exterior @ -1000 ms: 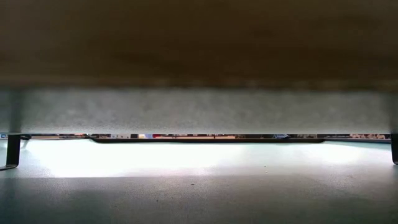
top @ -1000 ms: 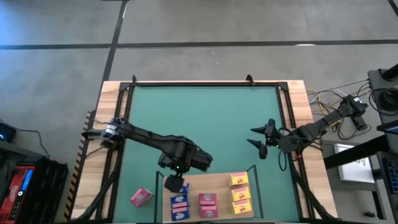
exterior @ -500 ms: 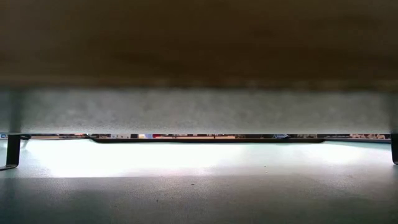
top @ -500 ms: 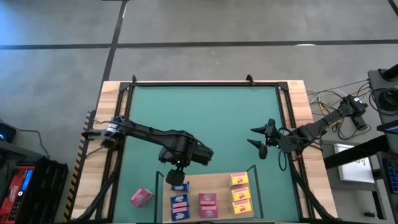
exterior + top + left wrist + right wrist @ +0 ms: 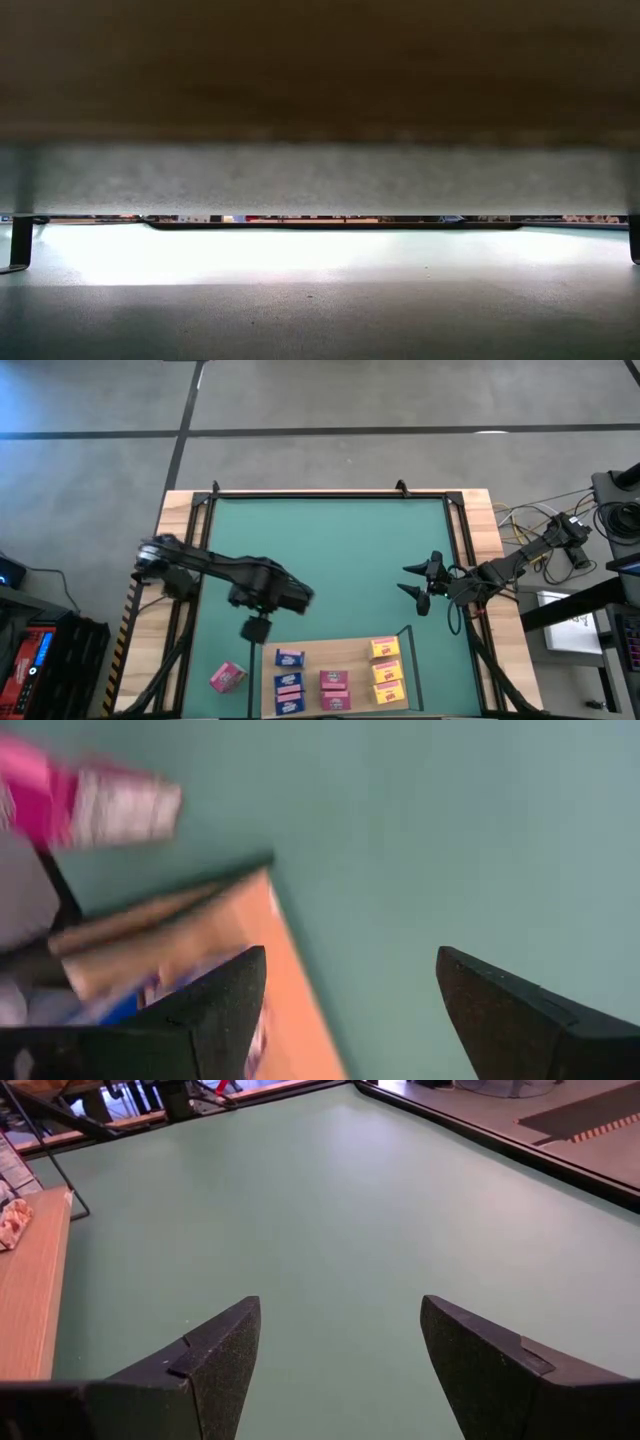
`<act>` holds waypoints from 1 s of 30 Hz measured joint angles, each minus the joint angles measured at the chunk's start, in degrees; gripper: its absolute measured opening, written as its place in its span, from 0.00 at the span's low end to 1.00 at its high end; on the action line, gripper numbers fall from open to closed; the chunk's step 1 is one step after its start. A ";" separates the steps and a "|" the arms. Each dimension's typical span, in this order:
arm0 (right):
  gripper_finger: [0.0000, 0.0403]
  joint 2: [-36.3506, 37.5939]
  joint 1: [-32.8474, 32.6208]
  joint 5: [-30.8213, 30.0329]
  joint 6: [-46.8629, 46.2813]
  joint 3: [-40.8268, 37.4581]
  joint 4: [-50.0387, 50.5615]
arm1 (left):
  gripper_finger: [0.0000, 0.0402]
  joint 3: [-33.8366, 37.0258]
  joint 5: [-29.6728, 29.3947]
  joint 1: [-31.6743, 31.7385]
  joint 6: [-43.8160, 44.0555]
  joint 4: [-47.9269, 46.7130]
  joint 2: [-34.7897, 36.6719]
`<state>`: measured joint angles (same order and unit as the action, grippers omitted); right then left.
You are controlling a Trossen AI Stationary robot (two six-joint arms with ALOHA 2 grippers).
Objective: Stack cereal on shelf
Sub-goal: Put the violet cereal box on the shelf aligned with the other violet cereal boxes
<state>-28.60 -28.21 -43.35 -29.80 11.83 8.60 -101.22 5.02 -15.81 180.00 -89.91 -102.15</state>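
Note:
The robot's left gripper will next move to the pink box lying on the green mat beside the shelf and close on the pink box's sides (image 5: pixel 227 677) (image 5: pixel 75 805).
The shelf (image 5: pixel 352 656), a light-wood board with thin dark posts, lies at the mat's near edge. On it lie three blue boxes (image 5: pixel 290 658), two pink boxes (image 5: pixel 334 680) and three yellow boxes (image 5: pixel 387 670). A third pink box (image 5: pixel 227 677) lies on the green mat left of the shelf; it also shows in the left wrist view (image 5: pixel 92 802). My left gripper (image 5: pixel 255 628) is open and empty, just beyond the shelf's far left corner (image 5: pixel 262 910). My right gripper (image 5: pixel 415 582) is open and empty above the mat on the right.
The green mat (image 5: pixel 330 550) lies bare between the arms and toward the far edge. A dark frame (image 5: pixel 320 494) runs round the mat. Cables and gear (image 5: pixel 560 530) lie off the table's right side. The low view shows the underside of the shelf and the bare mat beneath it.
My left gripper has drawn back from over the shelf's far left part toward the table's far left. The blue box that it covered now lies uncovered on the shelf. My right arm has kept still.

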 joint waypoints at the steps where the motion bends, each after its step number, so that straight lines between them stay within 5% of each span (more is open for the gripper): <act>1: 0.66 0.02 0.02 0.00 -0.01 -0.01 0.00 | 0.68 2.84 0.08 0.08 0.00 -0.12 2.39; 4: 0.66 0.01 0.00 0.00 -0.02 -0.02 0.00 | 0.68 10.24 0.47 -0.73 -2.93 -0.15 8.76; 15: 0.66 0.02 0.01 0.00 -0.02 -0.01 0.02 | 0.68 28.24 -2.11 -6.33 -36.27 -0.15 24.05; 23: 0.66 0.02 0.02 0.00 0.00 -0.02 0.02 | 0.68 33.03 -1.64 -8.20 -57.74 1.64 28.50; 30: 0.66 0.00 0.00 0.00 -0.02 -0.02 0.02 | 0.68 33.36 5.47 -8.71 -81.41 7.87 30.30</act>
<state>-28.60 -28.21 -43.35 -29.82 11.81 8.62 -67.87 10.49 -24.52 98.59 -82.05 -71.86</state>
